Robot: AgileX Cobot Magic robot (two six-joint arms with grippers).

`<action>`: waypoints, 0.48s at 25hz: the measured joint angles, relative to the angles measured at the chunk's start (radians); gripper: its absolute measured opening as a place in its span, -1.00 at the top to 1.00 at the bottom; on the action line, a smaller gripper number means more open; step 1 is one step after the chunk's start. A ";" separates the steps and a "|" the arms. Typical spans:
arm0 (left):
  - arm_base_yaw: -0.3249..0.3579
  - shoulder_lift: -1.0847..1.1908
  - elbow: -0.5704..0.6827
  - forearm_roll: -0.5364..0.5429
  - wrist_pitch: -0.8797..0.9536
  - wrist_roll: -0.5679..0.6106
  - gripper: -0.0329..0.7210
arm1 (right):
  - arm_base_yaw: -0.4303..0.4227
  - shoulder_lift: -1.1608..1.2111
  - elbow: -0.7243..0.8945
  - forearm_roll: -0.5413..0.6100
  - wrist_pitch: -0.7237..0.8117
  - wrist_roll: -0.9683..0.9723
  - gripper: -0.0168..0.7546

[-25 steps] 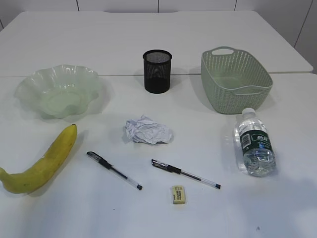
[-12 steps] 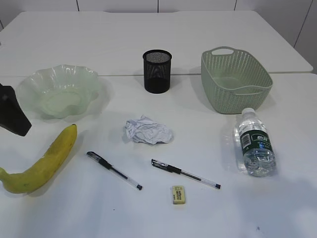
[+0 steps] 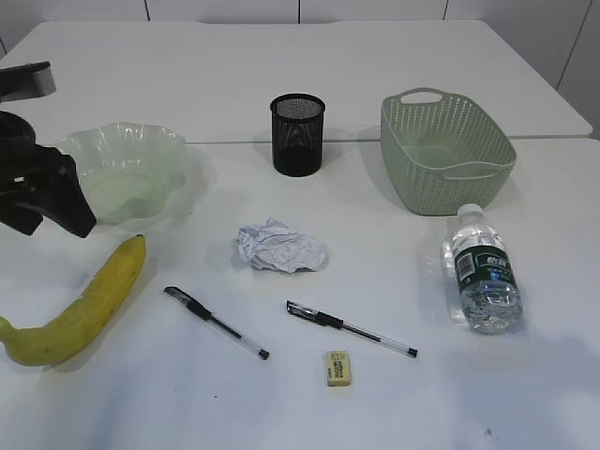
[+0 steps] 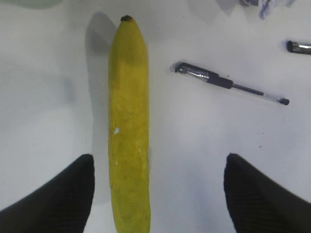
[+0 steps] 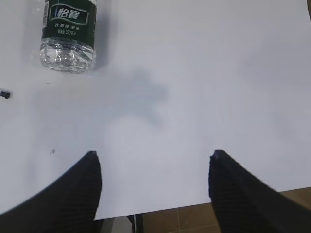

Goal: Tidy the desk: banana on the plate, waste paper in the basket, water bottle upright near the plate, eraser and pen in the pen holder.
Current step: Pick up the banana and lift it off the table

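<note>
My left gripper will next move down to the middle of the yellow banana [image 3: 93, 309] [image 4: 129, 132] and close there, between the banana's dark tip and its stem end.
A yellow banana [image 3: 80, 307] lies at the front left, below the pale green wavy plate [image 3: 120, 171]. My left gripper [image 3: 56, 208] is open above the table beside the plate; in the left wrist view its jaws [image 4: 158, 167] straddle the banana [image 4: 129, 126]. Crumpled waste paper [image 3: 279, 247] lies mid-table. Two pens [image 3: 216, 322] [image 3: 352, 328] and a small eraser [image 3: 338, 367] lie in front. A water bottle [image 3: 481, 272] lies on its side at the right; it also shows in the right wrist view [image 5: 68, 31]. My right gripper [image 5: 154, 160] is open and empty near the front edge.
A black mesh pen holder [image 3: 298, 134] stands at the back centre. A green woven basket [image 3: 444, 150] stands at the back right. A seam between two tables runs behind the plate and holder.
My left arm has come in from the left edge and moved right toward the plate, over the banana. No object has moved.
</note>
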 joint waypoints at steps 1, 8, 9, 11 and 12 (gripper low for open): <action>0.000 0.020 -0.016 0.000 0.000 0.002 -0.65 | 0.000 0.000 0.000 0.000 0.000 0.002 -0.38; 0.000 0.137 -0.060 -0.002 0.004 0.002 -0.65 | 0.000 0.000 0.000 0.000 -0.017 0.002 -0.38; 0.000 0.154 -0.061 -0.002 0.004 0.002 -0.65 | 0.000 0.000 0.000 0.000 -0.019 0.002 -0.38; 0.000 0.188 -0.061 -0.002 0.008 0.002 -0.65 | 0.000 0.000 0.000 0.000 -0.023 0.002 -0.38; 0.000 0.208 -0.061 -0.002 0.008 0.002 -0.65 | 0.000 0.000 0.000 0.000 -0.023 0.002 -0.38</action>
